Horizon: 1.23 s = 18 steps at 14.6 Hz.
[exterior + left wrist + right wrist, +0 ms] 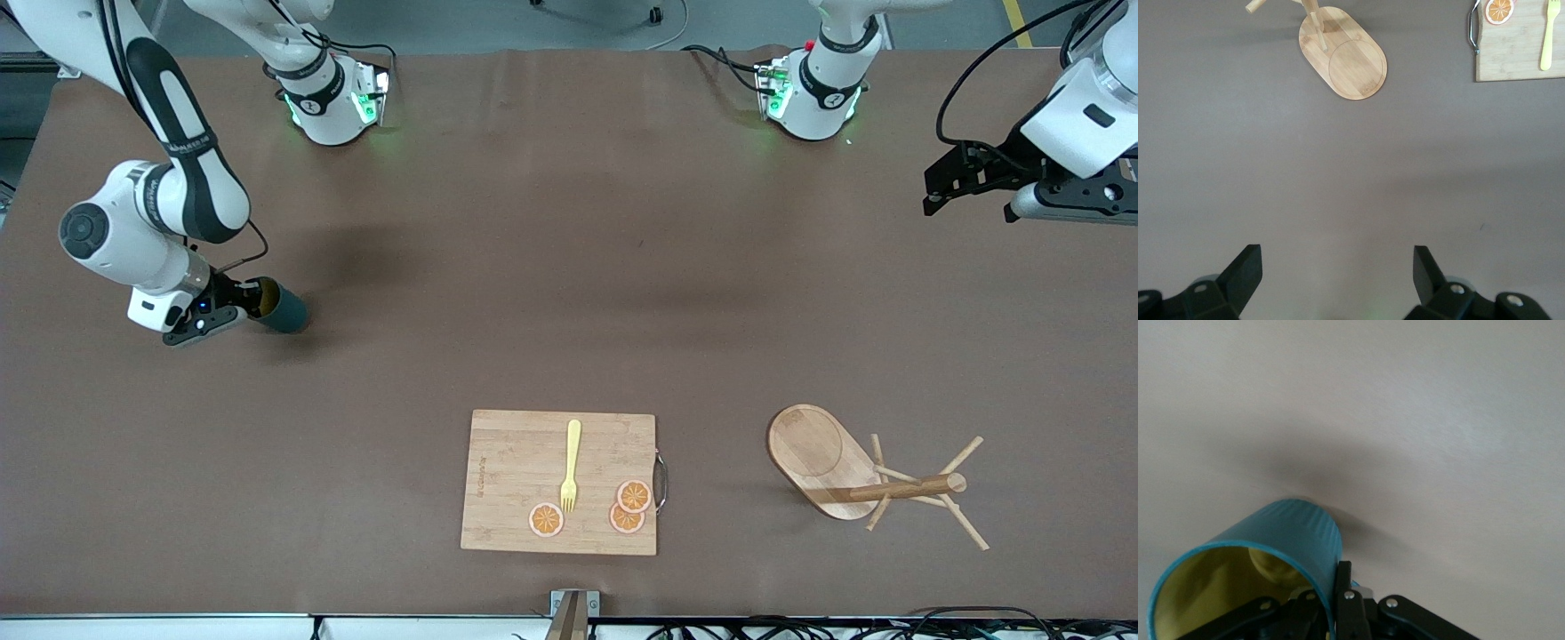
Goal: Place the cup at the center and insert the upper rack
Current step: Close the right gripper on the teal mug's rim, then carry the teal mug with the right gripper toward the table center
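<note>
Next, my right gripper puts down and lets go of the dark teal cup on the bare table [595, 288] well past the fork end of the cutting board. The cup is now tilted over the table.
The dark teal cup [283, 308] with a yellow inside is held tilted on its side by my right gripper [238, 304], over the table at the right arm's end. In the right wrist view the cup [1281, 537] has its rim wall pinched between the fingers [1343, 583], one inside and one outside. The wooden mug tree [849, 476] stands upright on its base near the front edge toward the left arm's end; its oval base shows in the left wrist view [1348, 57]. My left gripper [938, 191] is open and empty, high over the table at the left arm's end; it shows in its own view [1337, 263].
A rectangular wooden cutting board [507, 484] lies near the front edge, carrying a yellow fork [570, 464] and three orange slices [631, 498]. A metal handle [660, 480] is on the board's side toward the mug tree.
</note>
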{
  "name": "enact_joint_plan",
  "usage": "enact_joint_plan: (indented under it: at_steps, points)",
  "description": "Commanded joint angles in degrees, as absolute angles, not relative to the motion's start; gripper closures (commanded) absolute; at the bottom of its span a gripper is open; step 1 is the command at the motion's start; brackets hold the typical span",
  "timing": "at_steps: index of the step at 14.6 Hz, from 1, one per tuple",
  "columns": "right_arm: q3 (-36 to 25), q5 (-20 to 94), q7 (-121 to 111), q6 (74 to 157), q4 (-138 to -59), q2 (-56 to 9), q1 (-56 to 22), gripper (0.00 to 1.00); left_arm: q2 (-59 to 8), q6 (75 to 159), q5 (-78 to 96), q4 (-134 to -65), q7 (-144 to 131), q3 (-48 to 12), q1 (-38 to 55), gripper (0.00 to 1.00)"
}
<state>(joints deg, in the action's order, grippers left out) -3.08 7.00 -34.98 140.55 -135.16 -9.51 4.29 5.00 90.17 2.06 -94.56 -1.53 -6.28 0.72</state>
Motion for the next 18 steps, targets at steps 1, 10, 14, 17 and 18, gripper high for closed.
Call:
enact_joint_plan:
  at_steps: [1,10,14,17,18]
  points:
    - [-2.9,9.76,-26.77,134.4,-136.49,-1.86,-0.33,1.0,4.75,90.35,2.29,-93.96,-1.41,-6.33,0.35,0.0]
    - [-2.99,9.41,36.32,130.87,-125.98,-3.58,-36.18,1.0,3.69,90.53,2.37,-93.69,-1.41,-6.33,0.09,0.0]
    - [-3.08,8.79,57.18,130.78,-114.02,-15.18,-46.83,1.0,3.69,90.44,2.29,-93.78,-1.23,-6.33,-0.09,0.0]
    - [-3.16,7.3,64.84,130.87,-107.34,-23.18,-51.67,1.0,3.78,90.35,2.29,-93.78,-1.23,-6.33,-0.09,0.0]
    - [-3.08,6.69,67.47,130.87,-105.14,-25.73,-52.64,1.0,3.78,90.44,2.29,-93.69,-1.23,-6.42,-0.09,0.0]
